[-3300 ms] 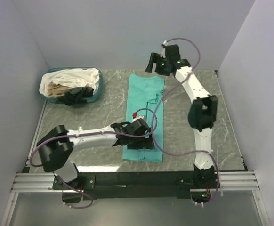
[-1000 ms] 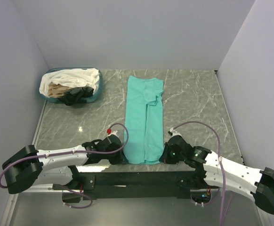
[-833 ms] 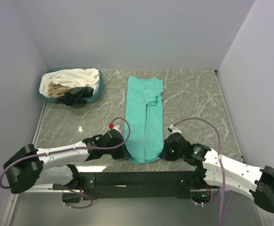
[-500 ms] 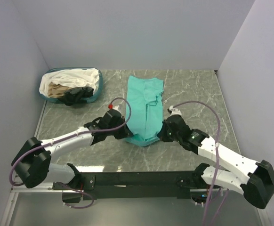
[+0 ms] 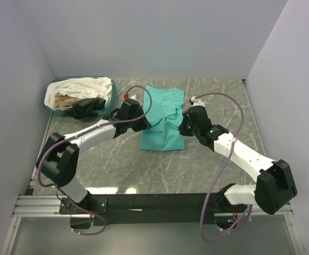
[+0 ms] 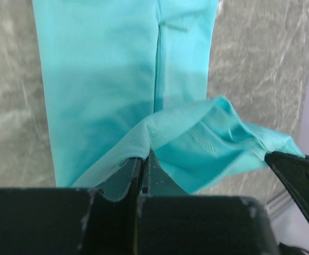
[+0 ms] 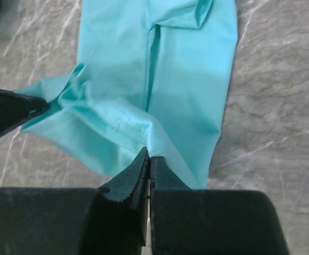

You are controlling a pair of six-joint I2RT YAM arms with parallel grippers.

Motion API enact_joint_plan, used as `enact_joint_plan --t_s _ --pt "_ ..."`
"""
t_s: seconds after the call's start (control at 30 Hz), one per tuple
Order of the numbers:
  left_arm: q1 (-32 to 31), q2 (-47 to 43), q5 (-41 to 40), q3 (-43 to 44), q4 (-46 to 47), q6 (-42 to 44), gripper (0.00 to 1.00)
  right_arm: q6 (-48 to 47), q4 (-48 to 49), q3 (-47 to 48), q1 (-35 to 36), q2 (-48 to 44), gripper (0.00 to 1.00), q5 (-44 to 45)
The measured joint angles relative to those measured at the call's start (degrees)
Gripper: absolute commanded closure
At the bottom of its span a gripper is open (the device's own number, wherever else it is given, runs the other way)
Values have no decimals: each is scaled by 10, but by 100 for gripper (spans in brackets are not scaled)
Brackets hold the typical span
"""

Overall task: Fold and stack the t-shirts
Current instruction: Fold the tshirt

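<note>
The teal-green t-shirt's lifted fold sags and bunches, so next I lay it flat with my left gripper, open, and pinch the t-shirt's side edge (image 6: 45, 101) farther up.
A teal-green t-shirt (image 5: 164, 119) lies in a long strip at the table's middle, its near end lifted and doubled back over the rest. My left gripper (image 5: 144, 123) is shut on the lifted hem's left corner, and the pinched cloth (image 6: 138, 143) bunches at the left gripper (image 6: 144, 158). The right gripper (image 5: 182, 127) is shut on the right corner of the teal-green t-shirt (image 7: 160, 79), and cloth rises from the right gripper (image 7: 149, 156). White, beige and black t-shirts (image 5: 80, 95) are heaped in a basket.
The oval teal-rimmed basket (image 5: 109, 104) stands at the back left of the marble table (image 5: 218, 106). Purple cables loop from both arms above the cloth. Walls enclose the table on three sides.
Both grippers, shut on the shirt's near corners, have carried the hem from the table's front edge toward the back, folding the near half over the far half.
</note>
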Motion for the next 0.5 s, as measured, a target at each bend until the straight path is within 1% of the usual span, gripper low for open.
enact_joint_plan --t_s 0.27,0.5 --pt "9 58 -19 70 -11 28 99 -14 10 28 -33 54 100 -3" --pt "34 115 -19 117 -18 52 99 -26 24 63 -61 111 100 -31"
